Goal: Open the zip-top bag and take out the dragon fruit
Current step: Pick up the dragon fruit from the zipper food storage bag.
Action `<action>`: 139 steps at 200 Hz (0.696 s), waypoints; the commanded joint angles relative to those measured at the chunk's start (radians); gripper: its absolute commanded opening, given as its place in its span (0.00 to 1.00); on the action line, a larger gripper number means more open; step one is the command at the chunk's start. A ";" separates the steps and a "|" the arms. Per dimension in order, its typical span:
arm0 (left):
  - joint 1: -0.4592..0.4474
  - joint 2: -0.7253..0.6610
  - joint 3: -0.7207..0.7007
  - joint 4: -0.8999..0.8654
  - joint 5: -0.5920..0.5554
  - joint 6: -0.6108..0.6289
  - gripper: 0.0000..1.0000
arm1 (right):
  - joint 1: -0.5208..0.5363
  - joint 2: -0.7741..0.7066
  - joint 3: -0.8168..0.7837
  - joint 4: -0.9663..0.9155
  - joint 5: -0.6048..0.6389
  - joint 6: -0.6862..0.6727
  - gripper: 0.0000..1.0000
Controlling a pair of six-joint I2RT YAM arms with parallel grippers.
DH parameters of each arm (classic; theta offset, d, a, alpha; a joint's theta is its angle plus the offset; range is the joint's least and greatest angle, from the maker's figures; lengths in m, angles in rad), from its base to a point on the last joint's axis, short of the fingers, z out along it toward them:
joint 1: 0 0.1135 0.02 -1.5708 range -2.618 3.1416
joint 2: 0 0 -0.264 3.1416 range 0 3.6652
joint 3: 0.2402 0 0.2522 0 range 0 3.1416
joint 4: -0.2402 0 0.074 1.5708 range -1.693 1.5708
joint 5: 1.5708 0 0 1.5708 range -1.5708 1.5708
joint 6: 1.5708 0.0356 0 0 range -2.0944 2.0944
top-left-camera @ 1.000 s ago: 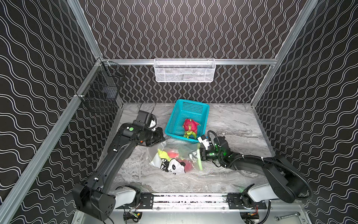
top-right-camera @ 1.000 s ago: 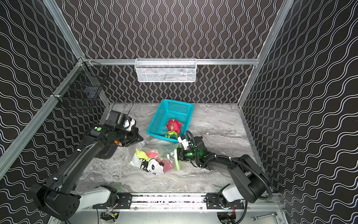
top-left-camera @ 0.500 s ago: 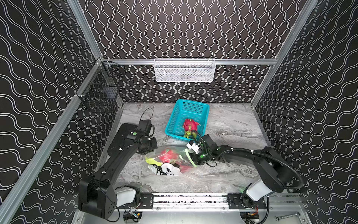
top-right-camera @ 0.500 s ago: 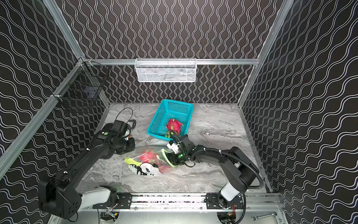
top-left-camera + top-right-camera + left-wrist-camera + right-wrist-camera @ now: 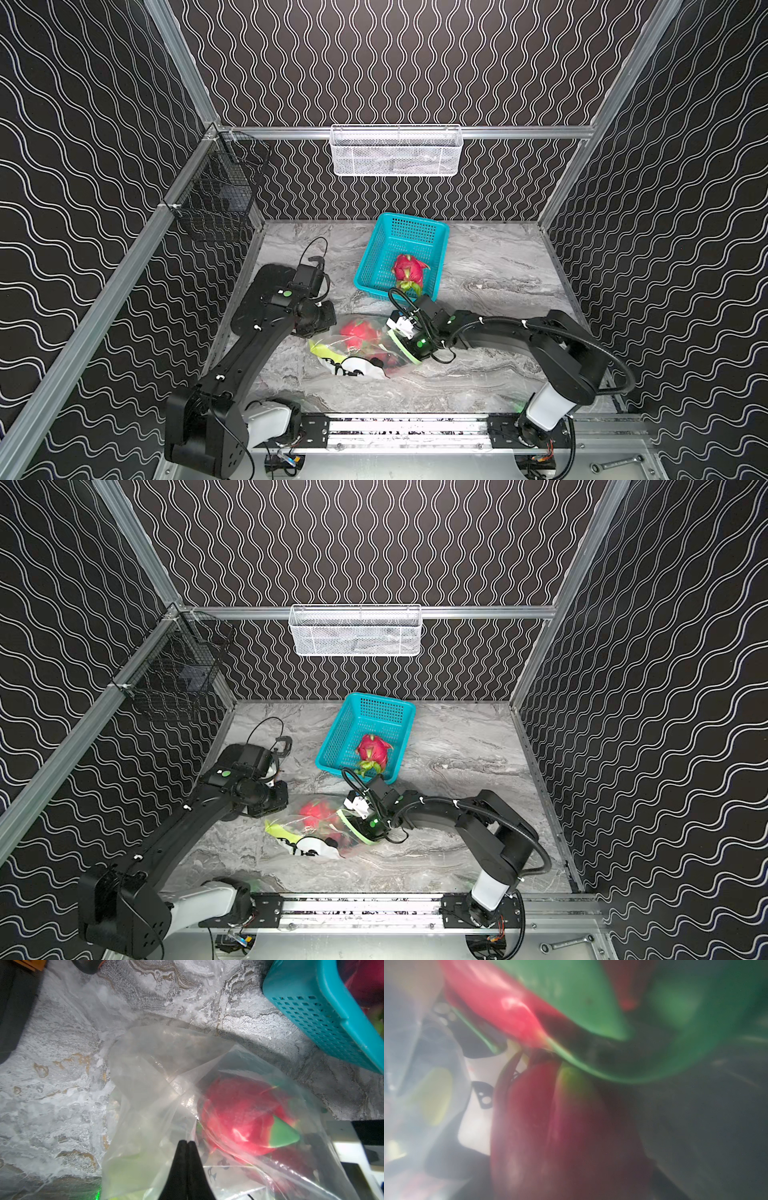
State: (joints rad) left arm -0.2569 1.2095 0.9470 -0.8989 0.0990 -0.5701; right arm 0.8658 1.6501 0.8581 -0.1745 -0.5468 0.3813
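The bag's zip is round my right gripper and the bag's closed end is slack, so my left gripper will pinch the bag's lime-green corner (image 5: 321, 352) before the dragon fruit leaves.
The clear zip-top bag (image 5: 360, 358) (image 5: 309, 845) lies on the table in front of the basket, panda print facing up. A red dragon fruit (image 5: 355, 330) (image 5: 312, 809) (image 5: 239, 1113) sits inside it. My left gripper (image 5: 187, 1143) is shut on the bag's film at the end away from the mouth. My right gripper (image 5: 405, 336) (image 5: 362, 812) reaches into the bag's mouth, with the lime-green zip strip (image 5: 406, 354) (image 5: 358, 836) looped round it. Its fingers are hidden in the bag. The right wrist view is a blurred close view of the dragon fruit (image 5: 560, 1126).
A teal mesh basket (image 5: 411, 237) (image 5: 376, 715) stands just behind the bag with another dragon fruit (image 5: 408, 270) (image 5: 372, 749) in it. A white mesh basket (image 5: 395, 151) hangs on the back wall, a black wire one (image 5: 216, 195) on the left wall.
My left gripper has dropped lower and drawn the bag a little leftward and nearer the front. My right gripper has followed and pushed in through the bag's mouth.
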 commanded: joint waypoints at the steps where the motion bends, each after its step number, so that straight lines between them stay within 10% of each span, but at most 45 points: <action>1: 0.012 -0.003 0.009 -0.002 0.002 0.029 0.00 | -0.002 -0.092 -0.030 -0.001 0.112 0.008 0.78; 139: 0.047 0.081 0.026 0.045 0.033 0.065 0.00 | -0.208 -0.545 -0.117 -0.416 0.240 -0.040 0.69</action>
State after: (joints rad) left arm -0.2119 1.2739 0.9627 -0.8764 0.1032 -0.5179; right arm 0.6720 1.1622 0.7567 -0.4763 -0.3374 0.3550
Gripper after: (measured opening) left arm 0.048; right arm 0.799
